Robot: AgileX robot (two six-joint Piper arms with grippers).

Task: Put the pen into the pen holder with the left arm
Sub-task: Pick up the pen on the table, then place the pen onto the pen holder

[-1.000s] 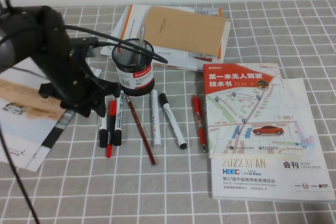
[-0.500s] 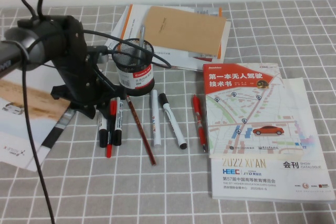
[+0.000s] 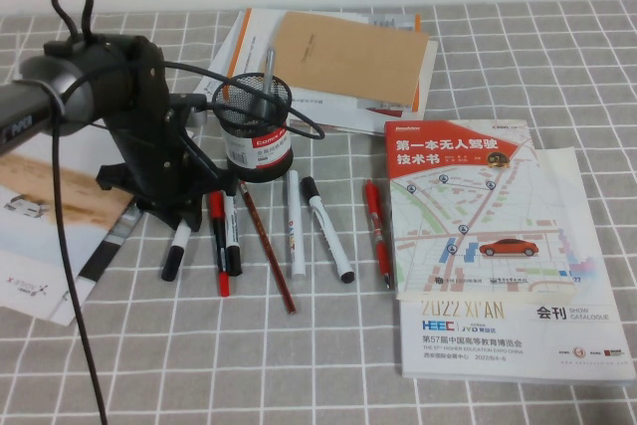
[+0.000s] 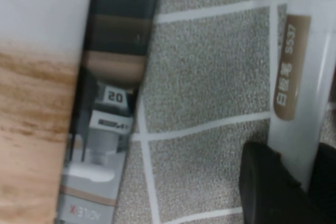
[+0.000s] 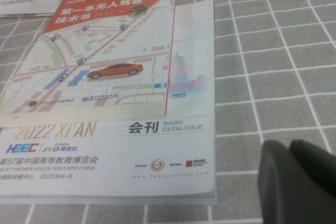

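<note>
My left gripper will let the pen go inside the black mesh pen holder (image 3: 252,111), next to the silver pen. The white-barrelled pen now slants on the checked cloth.
The pen (image 3: 175,250), a white-barrelled marker with a black cap, slants on the checked cloth left of the pen row. My left gripper (image 3: 188,218) is low over its upper end. In the left wrist view the white barrel (image 4: 299,77) with a brown label runs between my black fingers (image 4: 262,182), and the left gripper (image 4: 302,174) is shut on it. The black mesh pen holder (image 3: 254,131) stands just right of the left arm, with a silver pen in it. My right gripper (image 5: 299,182) is shut and empty above the cloth beside the catalogue; it is out of the high view.
Right of the held pen lie a thin red pen (image 3: 217,242), a black marker (image 3: 232,238), a brown pencil (image 3: 267,248), a slim white pen (image 3: 294,226), another white marker (image 3: 326,230) and a red pen (image 3: 375,231). Booklets (image 3: 493,246) lie right, papers (image 3: 40,216) left, a notebook (image 3: 343,57) behind.
My left gripper has come down and closed on the marker. The marker's capped end has swung left, away from the row. The thin red pen and black marker shifted slightly.
</note>
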